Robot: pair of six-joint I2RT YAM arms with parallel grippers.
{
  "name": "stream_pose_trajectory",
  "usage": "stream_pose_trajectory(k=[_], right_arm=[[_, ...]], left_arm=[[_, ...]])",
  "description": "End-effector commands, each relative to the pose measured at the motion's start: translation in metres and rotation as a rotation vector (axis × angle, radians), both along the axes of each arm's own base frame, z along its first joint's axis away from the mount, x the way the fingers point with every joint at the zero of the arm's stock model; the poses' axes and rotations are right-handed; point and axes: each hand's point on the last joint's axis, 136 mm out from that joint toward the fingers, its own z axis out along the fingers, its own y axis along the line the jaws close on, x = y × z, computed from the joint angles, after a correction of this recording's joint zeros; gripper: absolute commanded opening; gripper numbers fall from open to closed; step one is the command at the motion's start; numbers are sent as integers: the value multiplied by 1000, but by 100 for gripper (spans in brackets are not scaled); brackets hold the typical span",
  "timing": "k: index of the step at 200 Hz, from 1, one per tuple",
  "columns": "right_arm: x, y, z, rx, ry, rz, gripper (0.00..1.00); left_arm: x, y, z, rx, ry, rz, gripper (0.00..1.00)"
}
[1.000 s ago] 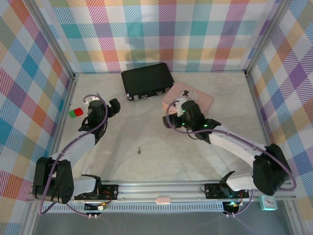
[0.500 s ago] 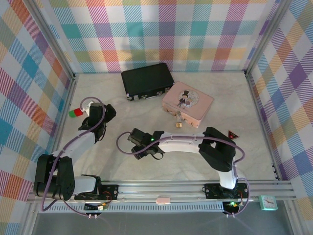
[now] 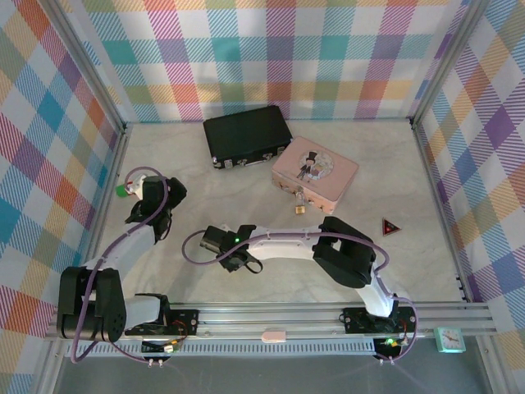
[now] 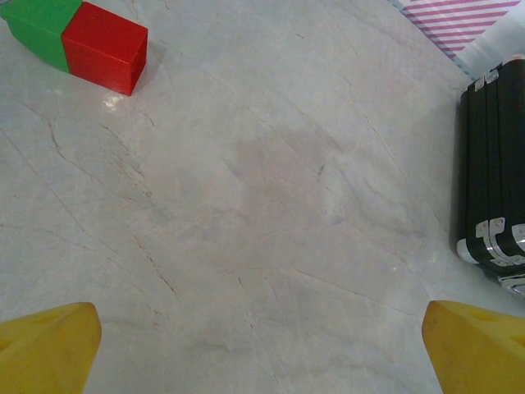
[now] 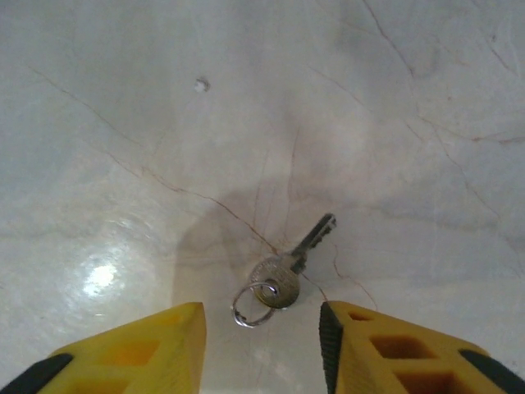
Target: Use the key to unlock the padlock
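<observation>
I can see the key lying flat with its ring toward my right gripper, so next I pick up the key by the ring (image 5: 239,310) and carry its blade to my left gripper.
The key (image 5: 293,264), small and grey with a wire ring (image 5: 253,304) through its head, lies flat on the marble table. My right gripper (image 5: 262,322) hangs just above it, open, one yellow finger (image 5: 139,353) on each side of the key's ring end, neither touching it. From above, the right gripper (image 3: 239,261) is low at centre-left. The brass padlock (image 3: 300,209) hangs at the front of the pink box (image 3: 316,171), well away from both grippers. My left gripper (image 4: 262,349) is wide open over bare table, with nothing between its fingers; from above, this left gripper (image 3: 171,195) is at the left.
A black case (image 3: 246,135) lies at the back next to the pink box and appears again as the black case (image 4: 492,180) at the right of the left wrist view. Red and green blocks (image 4: 78,41) sit at the far left. A small red triangle (image 3: 390,226) lies to the right.
My right arm swung from the pink box to the front-left and came down over the key, its jaws narrowing. The left arm drew slightly to the left.
</observation>
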Motion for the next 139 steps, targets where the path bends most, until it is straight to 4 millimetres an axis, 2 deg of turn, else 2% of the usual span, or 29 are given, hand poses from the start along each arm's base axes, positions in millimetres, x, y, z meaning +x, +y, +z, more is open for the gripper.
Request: stream_pose_trajectory(k=[1,47,61,75,116,139], right_arm=[[0,-10,-4,-56,4,-23,36],[0,-12,-10,-42,57,-21,22],[1,-12,-12,-16,91,-23,14],[4,-12,-10,15,112,-16,0],[9,-17,11,141,95,34,0],[11,-22,20,148,85,56,0]], left_arm=[[-9,7,1,-2,0,22,100],[-9,3,8,-22,-23,8,100],[-8,-1,11,-39,-32,-7,100],[-8,-6,14,-66,-35,-27,100],[-9,-29,15,-169,-27,-116,100],[-14,-32,15,-187,-32,-121,100]])
